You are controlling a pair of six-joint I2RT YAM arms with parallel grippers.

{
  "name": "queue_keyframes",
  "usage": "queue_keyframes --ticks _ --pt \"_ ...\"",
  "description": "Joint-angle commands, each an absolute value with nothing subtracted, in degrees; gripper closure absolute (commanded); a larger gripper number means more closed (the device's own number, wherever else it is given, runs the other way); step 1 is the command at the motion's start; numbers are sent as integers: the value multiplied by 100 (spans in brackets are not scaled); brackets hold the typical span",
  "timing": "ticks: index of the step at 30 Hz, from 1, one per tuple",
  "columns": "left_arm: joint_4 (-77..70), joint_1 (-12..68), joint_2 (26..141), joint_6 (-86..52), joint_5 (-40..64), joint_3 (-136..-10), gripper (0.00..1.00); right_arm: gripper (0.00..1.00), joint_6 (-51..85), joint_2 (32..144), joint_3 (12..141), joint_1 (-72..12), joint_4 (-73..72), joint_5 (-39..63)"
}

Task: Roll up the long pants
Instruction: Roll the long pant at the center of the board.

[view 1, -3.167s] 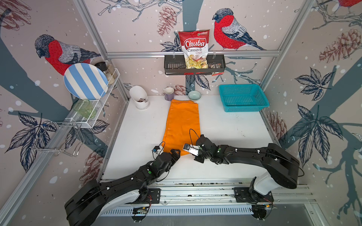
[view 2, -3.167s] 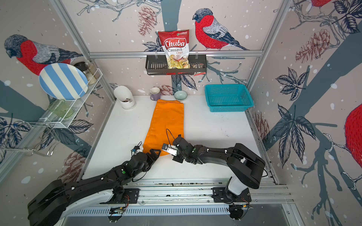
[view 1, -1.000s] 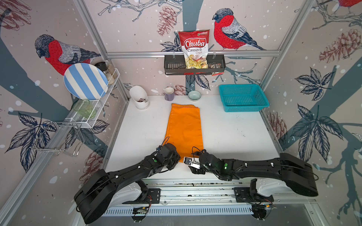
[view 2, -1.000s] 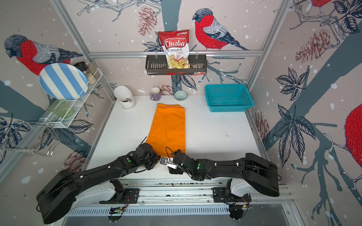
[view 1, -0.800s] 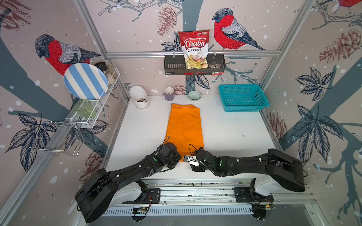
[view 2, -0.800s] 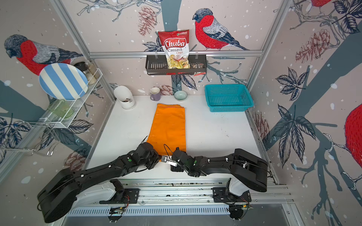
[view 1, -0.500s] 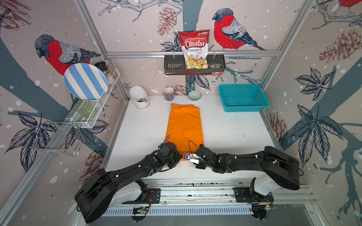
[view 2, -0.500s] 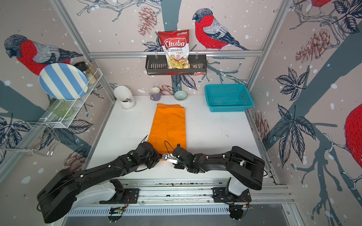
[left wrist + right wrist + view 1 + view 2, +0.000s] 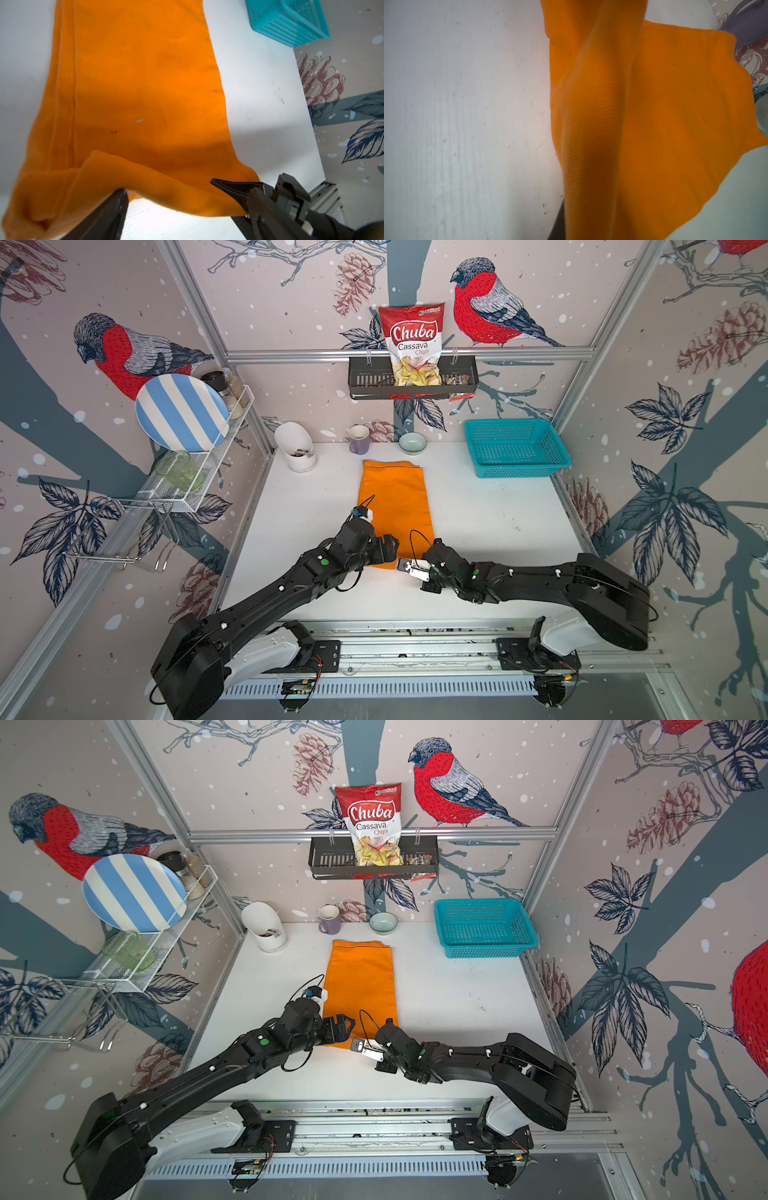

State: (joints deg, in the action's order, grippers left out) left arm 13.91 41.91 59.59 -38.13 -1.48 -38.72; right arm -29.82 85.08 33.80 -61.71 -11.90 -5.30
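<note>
I need to use my left gripper to take the pants' raised fold [image 9: 196, 200] beside my right gripper before rolling the pants, as their near hem is bunched and loose at its corner.
The long pants [image 9: 395, 497] lie folded into a long orange strip down the middle of the white table, seen in both top views [image 9: 361, 977]. My left gripper [image 9: 390, 549] is at the strip's near left corner, open. In the left wrist view its fingers [image 9: 232, 185] stand wide apart, and the bunched near hem [image 9: 145, 187] lies loosely between them. My right gripper [image 9: 432, 551] is at the near right corner, shut on the pants. In the right wrist view the cloth [image 9: 664, 104] rises in a ridge towards the camera and hides all but a dark sliver of finger [image 9: 558, 223].
A teal basket [image 9: 515, 448] stands at the back right. A purple mug [image 9: 358, 439], a small bowl [image 9: 412, 443] and a white holder [image 9: 296, 447] line the back edge. A wire rack with a striped plate [image 9: 180, 412] hangs on the left wall.
My left gripper has opened and let go of the near hem. My right gripper has stayed near the near right corner, shut on the cloth.
</note>
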Motion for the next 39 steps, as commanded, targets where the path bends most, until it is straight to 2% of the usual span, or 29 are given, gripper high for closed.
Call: queue_keyframes --ticks 1,5,7,9,12,18,26,32,37,39 --pt "1633 4183 5479 -2375 -527 -3859 7 95 -2962 8415 3306 -6139 -1352 -510" --pt "1558 4203 4812 -1389 -14 -3393 9 93 -2959 8394 3261 -6125 -1382 -594" --pt "1627 4315 4653 -1233 13 -3206 11 93 -2919 8368 3236 -6121 -1393 -646" --pt "1330 4500 4541 -1005 471 -2976 13 92 -2922 8324 3167 -6126 -1463 -633" --pt "1201 5199 4815 -1029 -56 -2877 13 92 -2929 8273 3151 -6076 -1464 -636" --pt "1072 5903 5427 -952 -436 -2962 16 92 -2914 8074 3099 -5918 -1421 -558" --pt "1293 5977 6269 -797 -1487 -3445 20 92 -2872 7950 3052 -5844 -1378 -568" --pt "1253 5976 6588 -588 -1661 -3528 23 92 -2845 7867 3017 -5786 -1385 -566" --pt "1197 5977 6788 -380 -1448 -3552 29 92 -2813 7775 2979 -5719 -1404 -563" --pt "1148 5955 6804 -327 -1429 -3517 36 91 -2813 7748 2962 -5702 -1423 -562"
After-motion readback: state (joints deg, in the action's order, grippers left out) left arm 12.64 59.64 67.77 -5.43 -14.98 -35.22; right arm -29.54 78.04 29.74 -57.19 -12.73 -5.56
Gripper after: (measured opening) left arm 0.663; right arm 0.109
